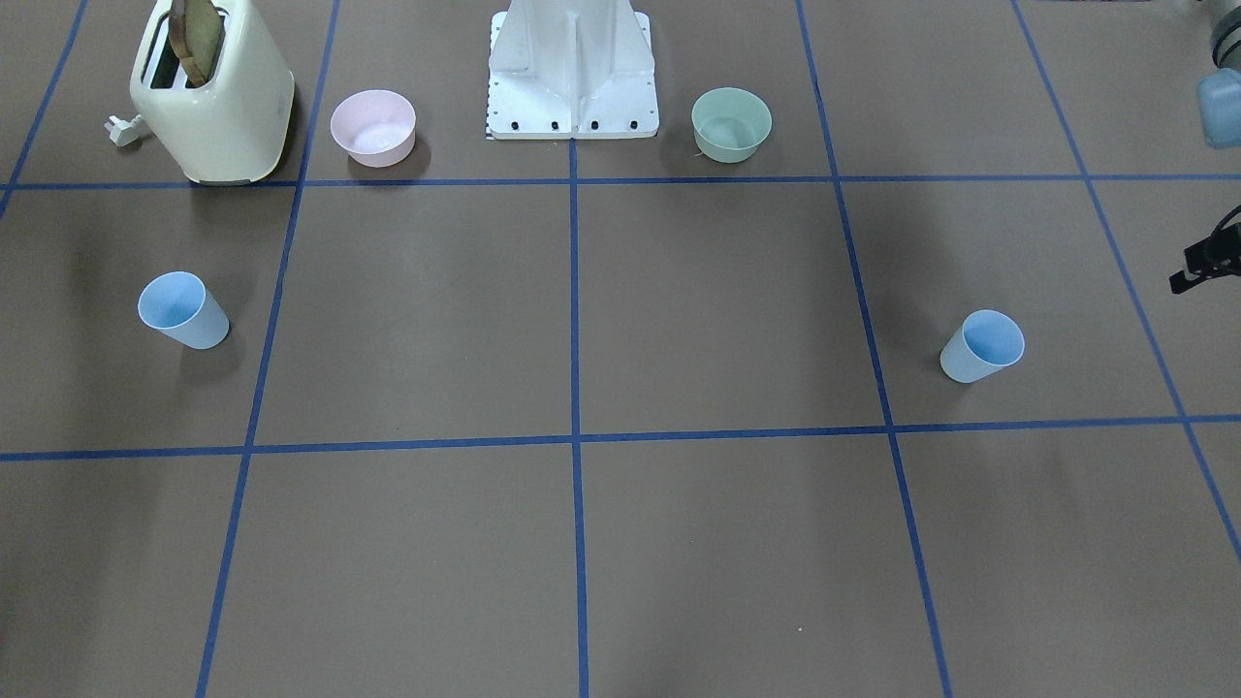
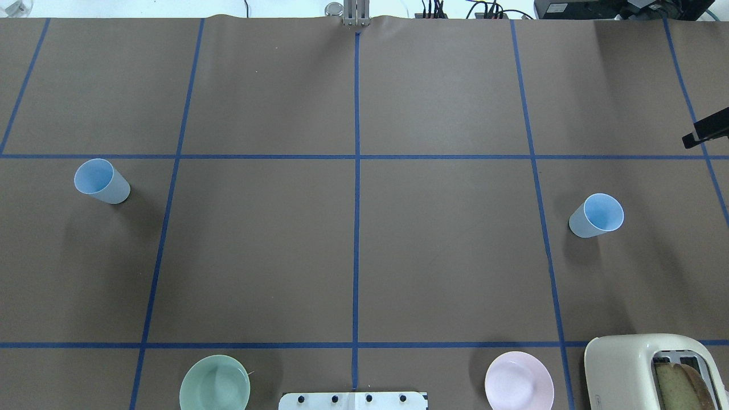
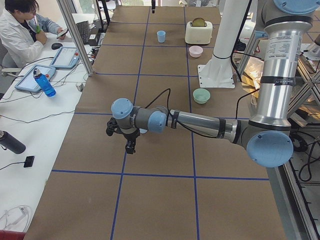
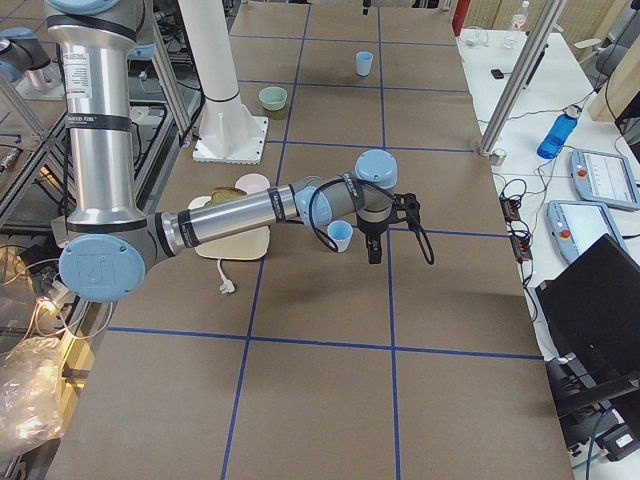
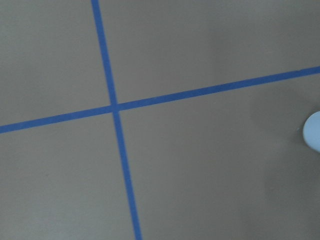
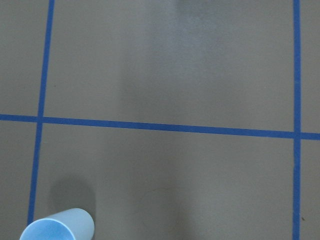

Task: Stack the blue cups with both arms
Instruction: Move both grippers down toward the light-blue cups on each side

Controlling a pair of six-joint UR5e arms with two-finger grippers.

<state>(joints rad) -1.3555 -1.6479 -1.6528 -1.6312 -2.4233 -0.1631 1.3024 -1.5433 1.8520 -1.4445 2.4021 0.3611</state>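
Note:
My left gripper is going to close on the outer rim (image 1: 1022,345) of the pale-blue cup nearer the mint-green bowl, on the side away from the other cup.
Two pale-blue cups stand upright, far apart on the brown table. The left cup (image 2: 101,181) also shows in the front view (image 1: 982,346). Its edge is at the right of the left wrist view (image 5: 313,131). The right cup (image 2: 597,215) also shows in the front view (image 1: 182,310) and low in the right wrist view (image 6: 57,230). My left gripper (image 3: 130,146) hovers above the table close to the left cup. My right gripper (image 4: 375,248) hovers just beyond the right cup (image 4: 341,235). The grippers show whole in the left and right views, but I cannot tell whether they are open or shut.
A cream toaster (image 1: 213,92) with a bread slice, a pink bowl (image 1: 373,126), the white base mount (image 1: 572,73) and a mint-green bowl (image 1: 731,123) line the robot's edge. An operator (image 3: 20,30) sits at a side desk.

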